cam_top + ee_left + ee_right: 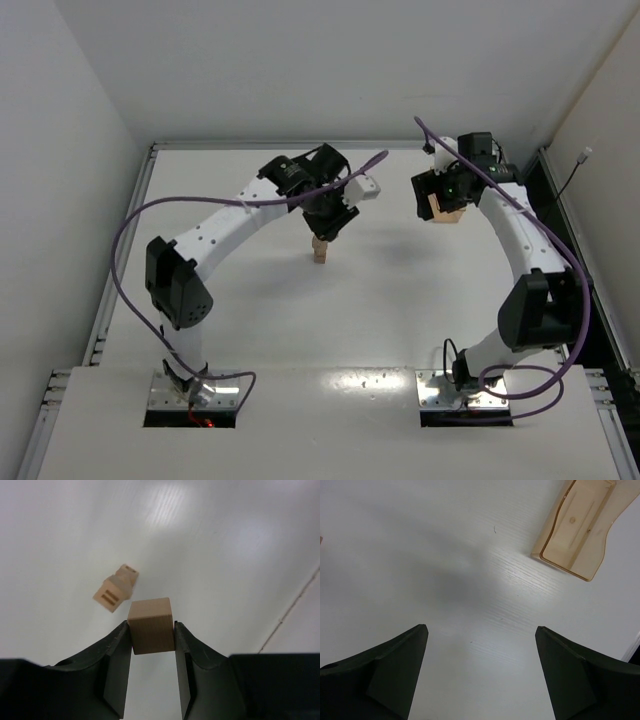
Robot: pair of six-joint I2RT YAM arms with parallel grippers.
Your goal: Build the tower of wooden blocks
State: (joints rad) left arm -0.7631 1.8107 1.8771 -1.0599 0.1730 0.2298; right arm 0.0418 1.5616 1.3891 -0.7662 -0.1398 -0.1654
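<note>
Next, my left gripper lets go of the light-brown wood cube on the top tan cube of the tower (319,231) (110,597).
My left gripper (331,224) is shut on a plain light-brown wood cube (151,625), pinched between both fingertips and held above the table. Just below and in front of it stands the tower (320,250), a short stack of small tan cubes. In the left wrist view the tower (115,588) lies up and to the left of the held cube, apart from it, with dark slot marks on its faces. My right gripper (432,200) is open and empty, and its wrist view (481,630) shows bare table between the jaws.
A translucent amber plastic open tray (577,525) lies on the table at the upper right of the right wrist view; in the top view it is (447,211) mostly hidden under the right wrist. The table's raised edge (350,146) runs along the back.
</note>
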